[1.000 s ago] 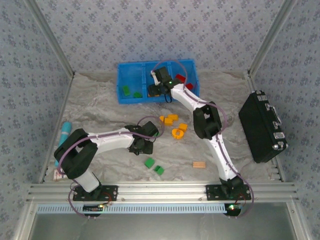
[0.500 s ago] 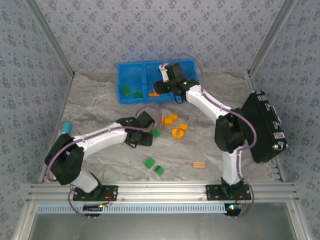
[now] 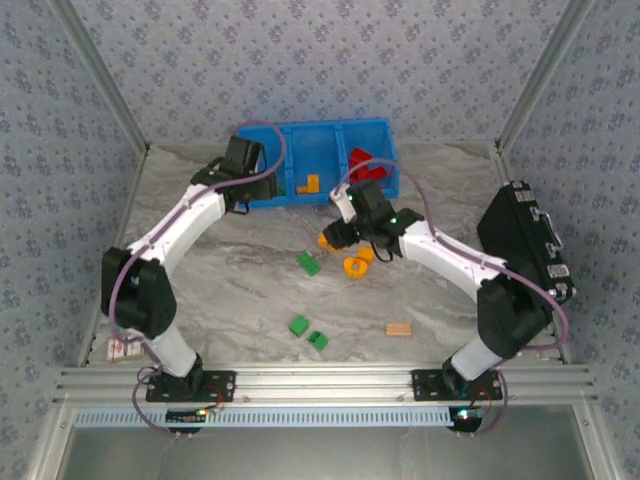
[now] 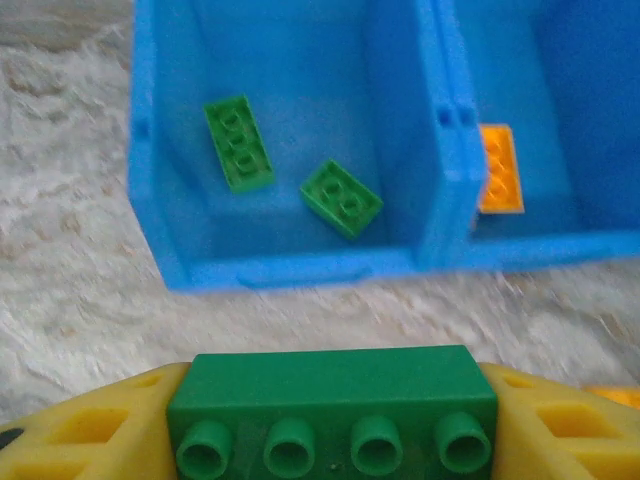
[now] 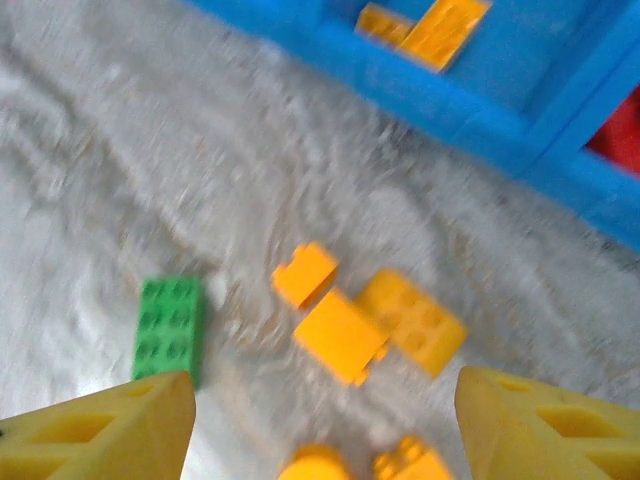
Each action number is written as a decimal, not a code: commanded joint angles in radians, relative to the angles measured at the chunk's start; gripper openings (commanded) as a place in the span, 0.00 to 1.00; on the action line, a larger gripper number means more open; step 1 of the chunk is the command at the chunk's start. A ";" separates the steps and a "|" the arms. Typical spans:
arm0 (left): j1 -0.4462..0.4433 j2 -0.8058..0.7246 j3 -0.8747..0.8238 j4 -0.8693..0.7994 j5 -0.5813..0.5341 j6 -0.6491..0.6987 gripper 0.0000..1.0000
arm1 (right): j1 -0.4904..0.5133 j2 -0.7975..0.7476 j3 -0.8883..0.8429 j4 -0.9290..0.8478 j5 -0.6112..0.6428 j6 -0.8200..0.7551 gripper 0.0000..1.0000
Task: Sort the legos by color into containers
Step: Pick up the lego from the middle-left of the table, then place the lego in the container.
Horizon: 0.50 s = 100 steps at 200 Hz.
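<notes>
Next, my left gripper releases the green lego so that it sits between the other green legos and the blue container's front side (image 3: 265,190) (image 4: 286,212).
My left gripper (image 4: 332,440) is shut on a green lego (image 4: 332,385), held just before the front wall of the blue container (image 4: 300,268); from above this gripper (image 3: 243,170) is at the bin's left end. Two green legos (image 4: 238,143) (image 4: 341,198) lie in the left compartment and two orange ones (image 4: 500,168) in the middle. Red legos (image 3: 365,160) fill the right one. My right gripper (image 5: 320,440) (image 3: 338,232) hangs open over a cluster of orange legos (image 5: 340,335) and the orange ring (image 3: 357,264), with one green lego (image 5: 170,325) at its left finger.
Two more green legos (image 3: 298,324) (image 3: 318,340) lie near the table's front, and a tan striped block (image 3: 398,329) to their right. A black hard case (image 3: 525,255) stands along the right edge. Patterned walls close in the table on three sides.
The left arm swung from mid-table up to the bin's left end, carrying a green lego. The right arm pulled back out of the bin to above the orange cluster, jaws widening.
</notes>
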 commanded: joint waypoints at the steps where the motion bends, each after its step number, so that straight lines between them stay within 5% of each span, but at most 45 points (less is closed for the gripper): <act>1: 0.037 0.089 0.090 0.028 -0.014 0.060 0.38 | 0.053 -0.065 -0.063 -0.026 0.035 -0.077 0.72; 100: 0.106 0.377 0.286 0.054 0.011 0.075 0.50 | 0.068 -0.057 -0.183 -0.108 0.104 -0.032 0.76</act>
